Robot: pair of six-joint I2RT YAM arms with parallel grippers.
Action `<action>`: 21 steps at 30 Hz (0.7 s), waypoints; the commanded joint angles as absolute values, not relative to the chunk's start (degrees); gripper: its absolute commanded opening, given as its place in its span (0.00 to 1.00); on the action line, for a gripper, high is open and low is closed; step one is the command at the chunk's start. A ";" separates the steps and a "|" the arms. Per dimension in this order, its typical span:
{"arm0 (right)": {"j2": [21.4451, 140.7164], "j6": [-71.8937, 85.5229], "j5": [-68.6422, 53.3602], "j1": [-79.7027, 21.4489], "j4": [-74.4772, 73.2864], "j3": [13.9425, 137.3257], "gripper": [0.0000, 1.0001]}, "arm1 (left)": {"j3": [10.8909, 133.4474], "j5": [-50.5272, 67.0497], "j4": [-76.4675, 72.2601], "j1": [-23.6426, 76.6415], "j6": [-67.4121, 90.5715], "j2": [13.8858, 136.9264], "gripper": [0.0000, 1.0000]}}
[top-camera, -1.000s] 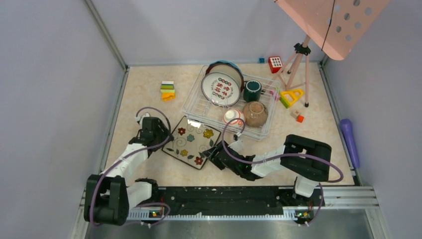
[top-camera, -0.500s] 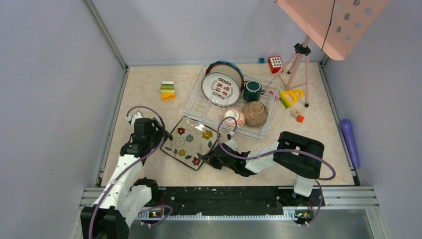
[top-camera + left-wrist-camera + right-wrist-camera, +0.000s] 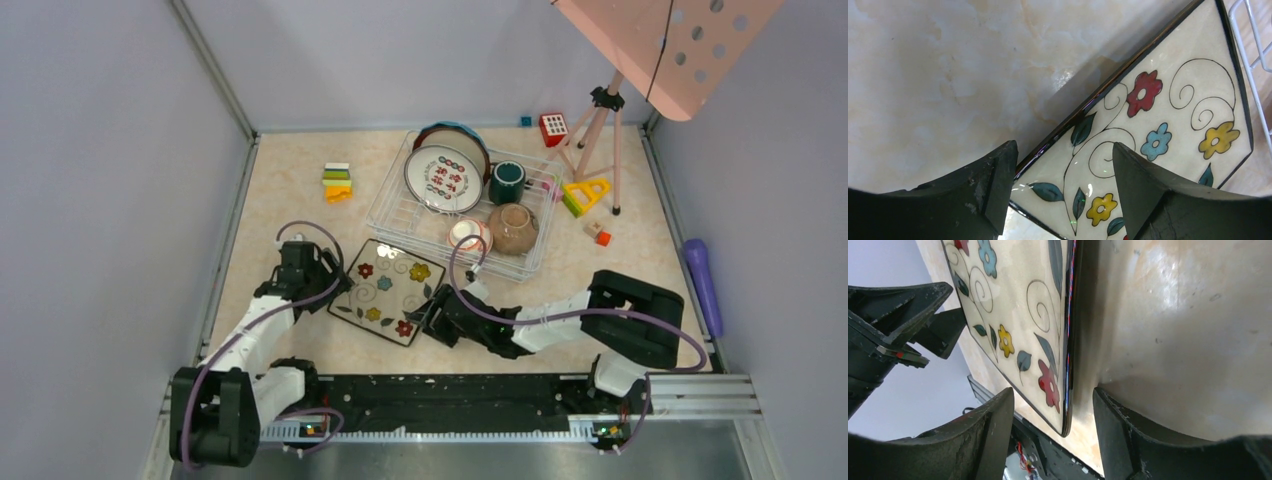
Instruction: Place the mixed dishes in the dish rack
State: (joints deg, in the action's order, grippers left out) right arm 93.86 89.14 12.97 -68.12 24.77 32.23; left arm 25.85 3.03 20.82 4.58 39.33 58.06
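My right gripper is at the near corner of the square floral plate, too far toward one end, so I should grip the plate's edge nearer the middle (image 3: 1070, 295) before lifting.
The square floral plate (image 3: 385, 288) lies on the table in front of the dish rack (image 3: 385, 215). My left gripper (image 3: 334, 287) is open at the plate's left edge; in the left wrist view the plate (image 3: 1158, 125) lies beneath my spread gripper (image 3: 1063, 187). My right gripper (image 3: 430, 318) is open at the plate's near right corner; in the right wrist view the plate's dark rim (image 3: 1068, 365) runs between my open gripper's (image 3: 1053, 427) fingers. The rack holds the white red-marked plate (image 3: 443, 178), another plate (image 3: 455, 131) behind it, the teal mug (image 3: 506, 182), the tan bowl (image 3: 513, 228) and the red-white bowl (image 3: 469, 234).
The pink stand's tripod (image 3: 600, 110) is right of the rack. Toy blocks lie at the back left (image 3: 337, 182) and right of the rack (image 3: 585, 192). A purple cylinder (image 3: 700, 278) lies by the right wall. Rack wire (image 3: 1255, 35) shows beside the plate.
My left gripper drew back to the left, then came back to the plate's left edge. My right arm's elbow swung left, then right again; its gripper stayed at the plate's corner.
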 commanded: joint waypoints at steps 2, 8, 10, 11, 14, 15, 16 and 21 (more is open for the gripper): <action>93.63 89.45 20.46 -66.06 21.61 29.94 0.58 | 28.98 6.01 14.63 4.66 35.33 60.91 0.74; 95.77 87.21 22.60 -63.16 23.17 31.57 0.57 | 30.37 3.09 12.04 4.66 32.10 64.09 0.74; 97.68 86.04 21.92 -63.02 24.17 32.95 0.57 | 29.98 4.42 9.95 4.66 30.70 64.99 0.73; 98.64 85.81 21.23 -62.97 24.50 33.77 0.57 | 29.60 6.44 8.69 4.66 30.01 65.42 0.72; 102.13 83.97 18.22 -62.96 26.65 36.57 0.57 | 29.26 13.41 6.88 4.66 28.68 66.48 0.69; 103.13 83.03 17.14 -62.97 27.86 37.17 0.57 | 29.12 14.74 6.65 4.66 29.24 66.76 0.68; 103.95 82.23 16.03 -63.01 29.21 37.69 0.56 | 29.02 16.16 6.60 4.66 29.60 67.15 0.67; 104.61 79.23 13.29 -63.01 34.80 37.47 0.07 | 28.22 22.54 8.04 4.66 33.12 67.60 0.54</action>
